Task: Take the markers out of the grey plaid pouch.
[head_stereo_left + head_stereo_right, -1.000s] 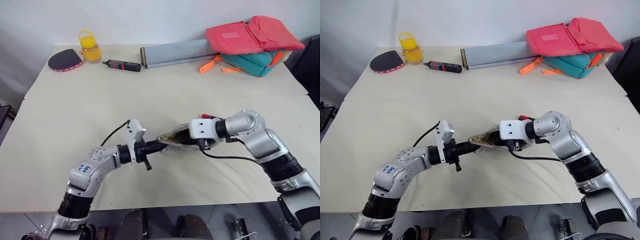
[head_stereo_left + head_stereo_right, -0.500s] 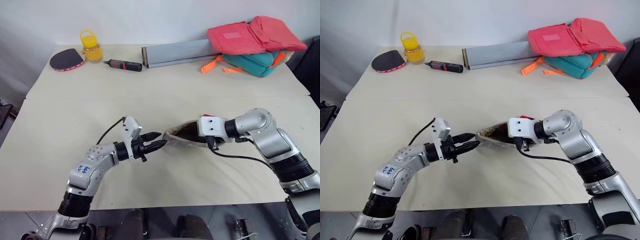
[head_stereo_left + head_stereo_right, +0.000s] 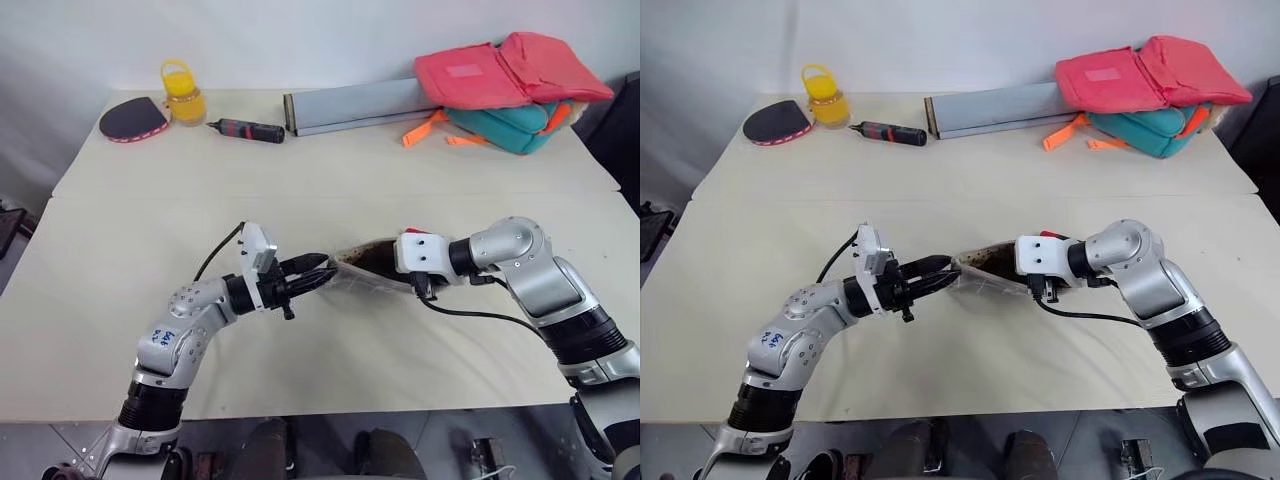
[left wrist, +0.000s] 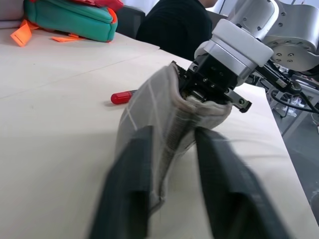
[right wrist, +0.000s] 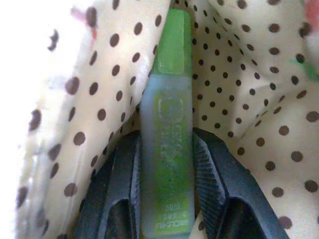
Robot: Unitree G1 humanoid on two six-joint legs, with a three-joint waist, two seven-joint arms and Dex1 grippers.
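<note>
My right gripper will set the bright green marker down on the table (image 3: 393,266), placing it just in front of the red-capped marker.
The grey plaid pouch (image 3: 362,266) is held off the table between my two arms, its open mouth toward the right one. My left gripper (image 4: 174,135) is closing on the pouch's near end, one finger on each side of the fabric. My right gripper (image 5: 167,140) reaches inside the polka-dot lining and is shut on the bright green marker (image 5: 168,119). The red-capped marker (image 4: 121,97) lies on the table just beyond the pouch, and its cap also shows by my right wrist (image 3: 415,233).
Along the far edge of the table (image 3: 120,240) lie a paddle (image 3: 130,120), a yellow jar (image 3: 181,95), a screwdriver (image 3: 246,130), a long grey box (image 3: 350,105) and a pink bag (image 3: 505,70) on a teal one (image 3: 510,128). A person in dark clothing (image 4: 174,25) sits past the table.
My left gripper let go of the pouch's end, opened just off it, then began closing on it again slightly higher. My right arm has moved slightly to the right.
</note>
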